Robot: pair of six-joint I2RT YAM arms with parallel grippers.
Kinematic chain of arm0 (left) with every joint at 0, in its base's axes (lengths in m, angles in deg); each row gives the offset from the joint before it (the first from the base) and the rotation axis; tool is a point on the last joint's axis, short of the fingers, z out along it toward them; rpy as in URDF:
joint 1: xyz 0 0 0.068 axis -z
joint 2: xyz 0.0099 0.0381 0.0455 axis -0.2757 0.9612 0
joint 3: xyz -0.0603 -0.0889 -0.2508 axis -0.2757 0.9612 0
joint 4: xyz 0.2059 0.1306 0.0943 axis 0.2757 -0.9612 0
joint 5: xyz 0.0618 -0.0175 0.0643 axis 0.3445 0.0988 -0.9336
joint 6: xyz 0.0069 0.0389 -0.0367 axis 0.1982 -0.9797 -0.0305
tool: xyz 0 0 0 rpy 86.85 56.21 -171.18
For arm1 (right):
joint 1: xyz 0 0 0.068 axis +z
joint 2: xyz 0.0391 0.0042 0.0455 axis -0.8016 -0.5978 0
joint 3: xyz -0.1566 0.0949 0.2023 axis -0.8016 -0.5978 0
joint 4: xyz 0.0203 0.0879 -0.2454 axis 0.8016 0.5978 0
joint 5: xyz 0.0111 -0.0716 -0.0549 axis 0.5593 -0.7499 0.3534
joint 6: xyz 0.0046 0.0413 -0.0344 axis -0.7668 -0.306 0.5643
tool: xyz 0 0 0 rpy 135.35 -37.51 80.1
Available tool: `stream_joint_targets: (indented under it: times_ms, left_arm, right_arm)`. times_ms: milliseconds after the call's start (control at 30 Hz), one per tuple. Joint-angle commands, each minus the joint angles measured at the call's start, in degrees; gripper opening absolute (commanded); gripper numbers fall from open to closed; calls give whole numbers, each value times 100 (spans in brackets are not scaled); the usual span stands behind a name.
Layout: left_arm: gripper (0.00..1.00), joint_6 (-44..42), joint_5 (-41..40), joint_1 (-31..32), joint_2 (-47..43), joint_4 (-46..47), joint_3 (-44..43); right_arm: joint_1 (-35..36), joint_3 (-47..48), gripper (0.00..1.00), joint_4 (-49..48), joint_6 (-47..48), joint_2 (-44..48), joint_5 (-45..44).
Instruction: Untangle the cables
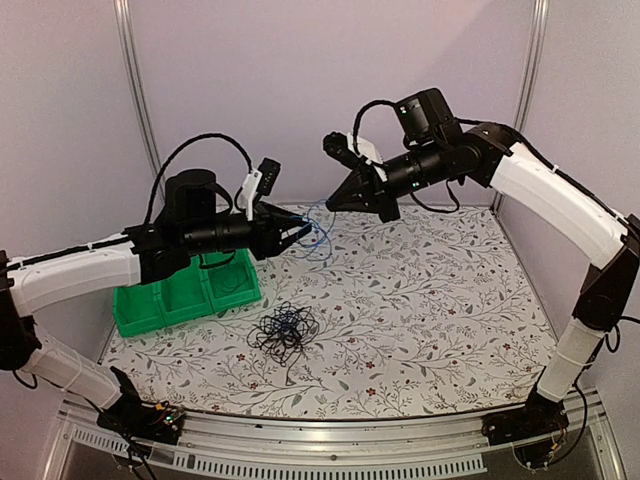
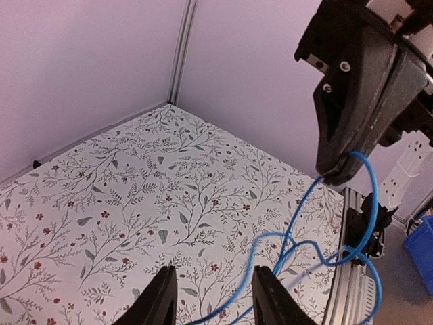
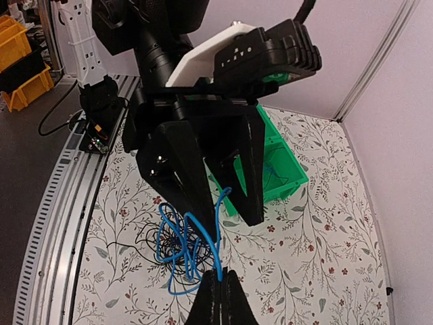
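The blue cable lies in loops across the left gripper's open fingers, so next the right gripper pulls it clear before the left gripper takes a hanging loop point(image 1: 322, 245).
A blue cable point(image 1: 320, 240) hangs in loose loops above the table between my two grippers. My right gripper point(image 1: 332, 204) is shut on one end of it; the right wrist view shows its closed tips point(image 3: 218, 283) pinching the blue cable point(image 3: 162, 233). My left gripper point(image 1: 303, 236) is open, and the blue cable point(image 2: 298, 223) passes between its fingers point(image 2: 162, 301) without being clamped. The left gripper also shows in the right wrist view point(image 3: 232, 227), and the right gripper in the left wrist view point(image 2: 336, 177). A loopy bundle of black cables point(image 1: 285, 330) lies on the table below; it also shows in the right wrist view point(image 3: 149, 241).
A green three-compartment bin point(image 1: 150, 310) stands at the table's left, under my left arm; it also shows in the right wrist view point(image 3: 295, 183). Pale walls close the back and sides. An aluminium rail point(image 1: 300, 440) runs along the near edge.
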Motion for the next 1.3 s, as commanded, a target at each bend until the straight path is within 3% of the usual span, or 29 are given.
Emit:
stream_joint_targets:
  times_ms: [0, 200, 367, 600, 700, 767, 900, 1067, 1267]
  left_arm:
    - [42, -544, 509, 254, 338, 284, -441]
    - [42, -625, 728, 371, 946, 475, -785]
    - [29, -375, 386, 383, 1209, 839, -753]
    - [13, 192, -9, 325, 934, 1566, -121]
    - [11, 233, -36, 310, 814, 1546, -113]
    - [16, 266, -8, 270, 790, 1545, -151]
    - [38, 518, 39, 205, 924, 1385, -395]
    - [37, 734, 70, 148, 1202, 1018, -694]
    - [38, 1298, 182, -17, 1303, 1474, -506]
  right_arm:
    - [-118, 299, 0, 38, -376, 138, -246]
    - [-150, 251, 0, 33, -434, 302, -502]
    - [-270, 52, 0, 16, -487, 463, -572]
    - [-543, -261, 0, 5, -520, 774, -721]
    - [-630, -473, 0, -47, -537, 902, -773]
    - [-651, -569, 0, -84, -571, 951, -773]
    - [-660, -650, 0, -140, -627, 1002, -799]
    - [-660, -651, 0, -169, -641, 1021, -844]
    - [-660, -659, 0, -142, -655, 1077, -805]
